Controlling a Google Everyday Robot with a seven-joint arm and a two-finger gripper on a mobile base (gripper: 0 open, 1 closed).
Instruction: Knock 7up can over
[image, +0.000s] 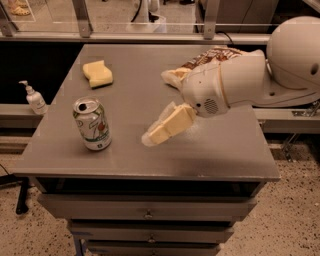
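The robot's gripper needs to go to the 7up can next and close around the middle of its body (93, 127), below the pull-tab top.
The 7up can (92, 124) stands upright near the front left of the grey table (220, 155). It is silver-white with green lettering, a red spot and an opened pull-tab top. My gripper (155, 134) reaches in from the right on a white arm (235, 85) and hangs low over the table's middle. Its yellowish fingers (167, 126) point down and left toward the can. The gripper is to the right of the can, about a can's height away, and does not touch it.
A yellow sponge (97, 73) lies at the back left of the table. A brown chip bag (200, 62) lies at the back right, partly hidden by my arm. A white pump bottle (35, 98) stands on a ledge left of the table. Drawers are below the tabletop.
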